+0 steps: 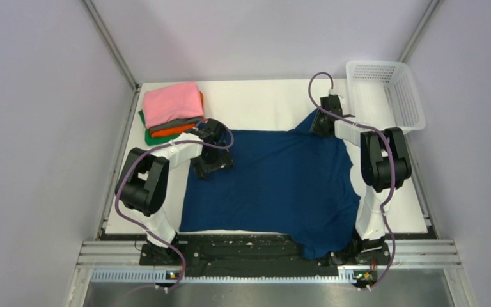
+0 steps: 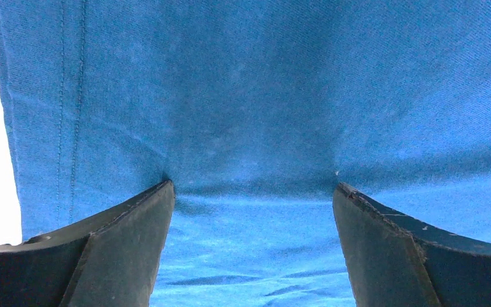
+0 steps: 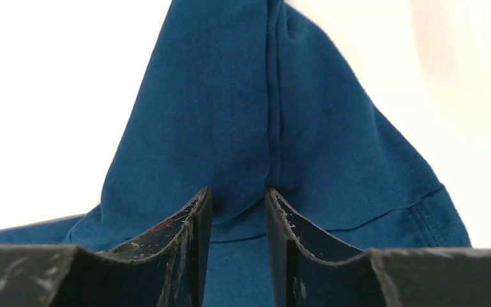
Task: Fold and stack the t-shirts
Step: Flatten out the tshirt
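One sleeve of the navy blue t-shirt hangs over the table's near edge, so the robot's right gripper should grasp the t-shirt's far corner (image 3: pixel 241 182) again and drag it farther outward.
The navy blue t-shirt (image 1: pixel 275 182) lies spread flat on the white table (image 1: pixel 262 102), with no print showing. One sleeve hangs over the near edge. My left gripper (image 1: pixel 212 163) is open, its tips pressed on the shirt's left part near the hem, as the left wrist view (image 2: pixel 252 188) shows on the cloth (image 2: pixel 249 96). My right gripper (image 1: pixel 323 123) is at the shirt's far right corner, shut on a pinched ridge of cloth (image 3: pixel 243 115) between its narrow jaws (image 3: pixel 238 192). Folded t-shirts are stacked at the far left: pink (image 1: pixel 172 102) on top, then grey (image 1: pixel 188 121), orange (image 1: pixel 169 132), green (image 1: pixel 153 136).
A white plastic mesh basket (image 1: pixel 387 93) stands at the far right corner, just behind the right arm. Grey walls close in the table on both sides. A metal rail (image 1: pixel 249 252) runs along the near edge.
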